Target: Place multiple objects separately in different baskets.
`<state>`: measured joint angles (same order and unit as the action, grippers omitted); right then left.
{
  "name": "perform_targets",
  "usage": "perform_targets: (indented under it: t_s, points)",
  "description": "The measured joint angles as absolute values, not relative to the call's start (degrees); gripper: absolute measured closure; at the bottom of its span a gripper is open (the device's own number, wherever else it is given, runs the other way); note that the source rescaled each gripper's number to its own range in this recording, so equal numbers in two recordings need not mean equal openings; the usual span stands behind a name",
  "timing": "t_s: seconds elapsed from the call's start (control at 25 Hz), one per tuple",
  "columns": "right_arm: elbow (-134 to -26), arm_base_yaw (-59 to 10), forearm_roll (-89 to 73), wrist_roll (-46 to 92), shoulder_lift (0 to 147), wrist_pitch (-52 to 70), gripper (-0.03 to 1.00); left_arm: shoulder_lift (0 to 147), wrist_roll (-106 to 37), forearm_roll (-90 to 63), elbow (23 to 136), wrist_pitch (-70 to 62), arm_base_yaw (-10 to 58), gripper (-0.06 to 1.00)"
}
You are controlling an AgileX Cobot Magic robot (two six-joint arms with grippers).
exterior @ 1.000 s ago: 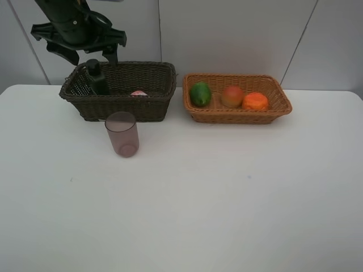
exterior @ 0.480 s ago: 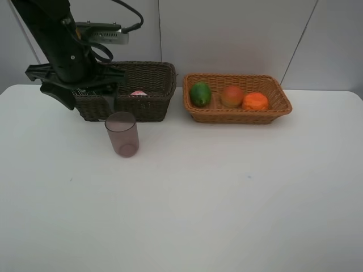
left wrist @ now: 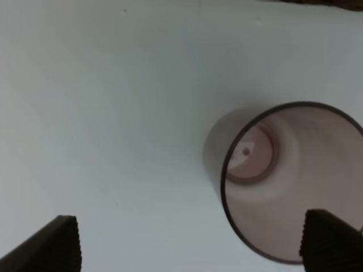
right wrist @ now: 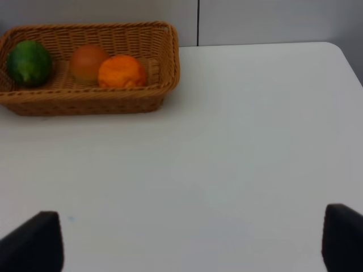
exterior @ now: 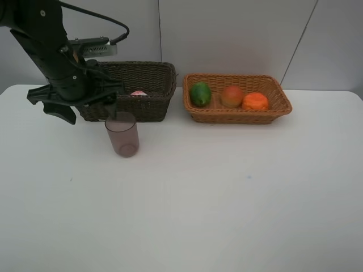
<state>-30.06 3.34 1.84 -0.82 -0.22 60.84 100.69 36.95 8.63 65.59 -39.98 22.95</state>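
Next, my left gripper goes to the translucent mauve cup and grips the cup's rim (exterior: pixel 107 126) (left wrist: pixel 226 205) on the side nearest that gripper, with one finger inside.
The translucent mauve cup (exterior: pixel 122 134) stands upright on the white table in front of the dark brown basket (exterior: pixel 148 85). My left gripper (exterior: pixel 89 112) hangs open and empty just above and left of the cup. In the left wrist view the cup (left wrist: pixel 283 187) lies under one fingertip (left wrist: pixel 332 238) of the left gripper (left wrist: pixel 193 243). The pink white-capped bottle (exterior: pixel 138 93) shows in the dark basket. The black bottle is hidden behind the arm. The tan basket (exterior: pixel 238 117) holds the green fruit (exterior: pixel 200 93), the peach fruit (exterior: pixel 231 96) and the orange (exterior: pixel 255 101). My right gripper (right wrist: pixel 187 241) is open over bare table.
The right wrist view shows the tan basket (right wrist: pixel 91 102) with the three fruits, and the table's far edge against a grey wall. The left arm's body (exterior: pixel 54 51) covers the dark basket's left end. White table (exterior: pixel 215 192) stretches in front of both baskets.
My left arm has come down and forward from above the dark basket to the table in front of it, beside the cup. The black bottle, visible in the basket before, is now covered.
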Motion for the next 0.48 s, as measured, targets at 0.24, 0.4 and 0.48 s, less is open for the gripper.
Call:
perform_targets:
  t_s: [0.24, 0.4, 0.48]
  points:
    - [-30.06, 3.34, 1.84, -0.82, -0.22, 60.84, -0.02, 104.52, 37.34, 6.55, 65.48, -35.83, 22.89, -0.05]
    - [-30.06, 3.34, 1.84, -0.82, -0.22, 60.84, -0.02, 106.23, 37.52, 6.24, 65.42, -34.28, 22.89, -0.05]
    - [-30.06, 3.34, 1.84, -0.82, -0.22, 60.84, -0.02, 107.02, 37.52, 6.24, 65.42, -33.24, 22.82, -0.05]
